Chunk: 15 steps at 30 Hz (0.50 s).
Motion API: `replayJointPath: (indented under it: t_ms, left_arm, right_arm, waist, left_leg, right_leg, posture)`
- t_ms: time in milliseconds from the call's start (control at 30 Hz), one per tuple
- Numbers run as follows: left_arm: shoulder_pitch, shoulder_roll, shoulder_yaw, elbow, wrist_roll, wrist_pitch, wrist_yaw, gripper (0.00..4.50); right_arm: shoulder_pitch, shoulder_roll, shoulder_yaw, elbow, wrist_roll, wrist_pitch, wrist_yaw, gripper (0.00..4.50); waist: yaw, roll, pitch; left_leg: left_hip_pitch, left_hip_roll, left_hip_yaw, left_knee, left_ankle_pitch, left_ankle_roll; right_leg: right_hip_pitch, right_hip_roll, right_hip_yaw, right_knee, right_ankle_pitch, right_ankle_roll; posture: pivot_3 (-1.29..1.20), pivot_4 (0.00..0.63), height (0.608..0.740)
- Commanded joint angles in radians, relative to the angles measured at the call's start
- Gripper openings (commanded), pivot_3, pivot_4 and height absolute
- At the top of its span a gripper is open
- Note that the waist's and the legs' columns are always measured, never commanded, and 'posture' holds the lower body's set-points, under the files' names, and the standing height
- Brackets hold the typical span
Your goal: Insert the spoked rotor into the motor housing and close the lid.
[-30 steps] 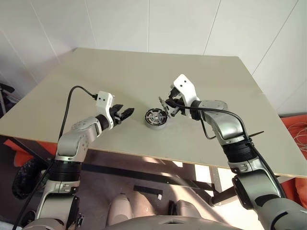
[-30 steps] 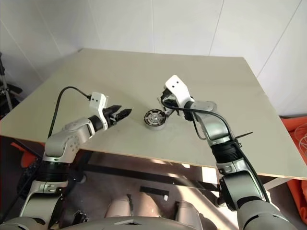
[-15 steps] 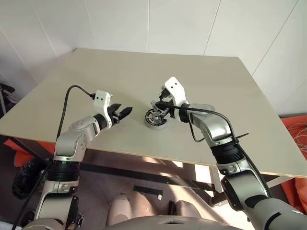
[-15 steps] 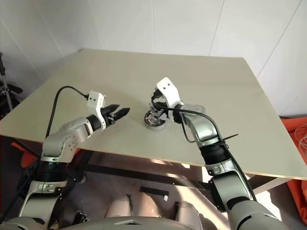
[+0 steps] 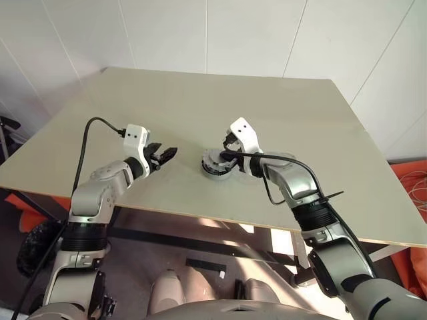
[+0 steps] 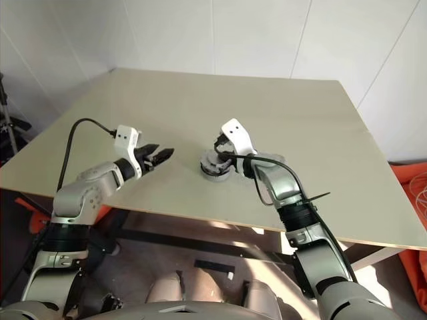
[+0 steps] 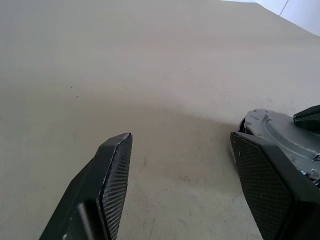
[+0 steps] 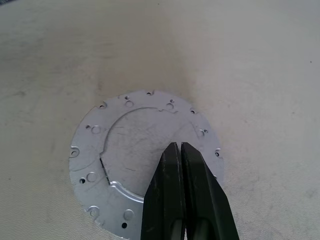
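The lid sits over the motor housing with a dark gap, so the robot's right gripper should open its closed fingers and take hold of the lid's raised middle (image 8: 136,149).
The motor housing (image 5: 213,171) stands at the middle of the table. The lid (image 8: 131,142), a flat grey round plate with small holes near its rim, lies on top of it and covers its inside. The spoked rotor is hidden. My right gripper (image 8: 176,146) is shut, its fingertips over the middle of the lid (image 5: 212,160); I cannot tell whether they touch it. My left gripper (image 5: 167,153) hovers open a short way left of the housing with nothing between its fingers (image 7: 117,165). The lid's (image 7: 272,127) edge shows past its right finger.
The beige table (image 5: 280,113) reaches back to white walls. Its front edge runs just below both arms, and its right edge slants away at the far right. A black cable loops up from the left wrist.
My right gripper has come down and to the left with the lid onto the housing. The spoked face seen in the housing before is now covered. The left gripper has moved a little to the left.
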<state>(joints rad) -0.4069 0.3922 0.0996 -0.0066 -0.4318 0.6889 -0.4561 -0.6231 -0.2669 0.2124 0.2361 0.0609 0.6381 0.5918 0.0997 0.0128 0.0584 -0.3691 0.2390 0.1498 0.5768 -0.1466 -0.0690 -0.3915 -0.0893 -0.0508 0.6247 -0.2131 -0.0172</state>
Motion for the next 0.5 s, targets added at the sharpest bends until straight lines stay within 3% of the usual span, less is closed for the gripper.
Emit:
replayJointPath:
  t_ms: [33, 333, 500]
  left_arm:
    - [-0.031, 0.017, 0.023, -0.008, 0.005, -0.004, 0.0, 3.3]
    - [-0.044, 0.019, 0.031, -0.002, 0.006, 0.007, 0.006, 3.3]
    - [-0.048, 0.017, 0.03, 0.004, 0.008, 0.006, 0.005, 3.3]
  right_arm:
    - [-0.042, 0.01, -0.02, 0.051, -0.006, -0.044, -0.018, 0.05]
    - [-0.009, 0.029, 0.003, 0.102, -0.016, -0.082, -0.014, 0.05]
    - [-0.024, 0.04, -0.059, 0.08, 0.032, -0.086, -0.017, 0.05]
  waist:
    - [-0.001, 0.0, 0.0]
    - [-0.002, 0.0, 0.0]
    - [-0.002, 0.0, 0.0]
  left_leg:
    - [0.0, 0.0, 0.0, 0.0, 0.0, 0.0]
    - [0.001, 0.0, 0.0, 0.0, 0.0, 0.0]
    - [0.001, 0.0, 0.0, 0.0, 0.0, 0.0]
  right_leg:
    - [0.0, 0.0, 0.0, 0.0, 0.0, 0.0]
    - [0.001, 0.0, 0.0, 0.0, 0.0, 0.0]
    - [0.001, 0.0, 0.0, 0.0, 0.0, 0.0]
  posture:
    - [0.0, 0.0, 0.74]
    - [0.0, 0.0, 0.74]
    - [0.0, 0.0, 0.74]
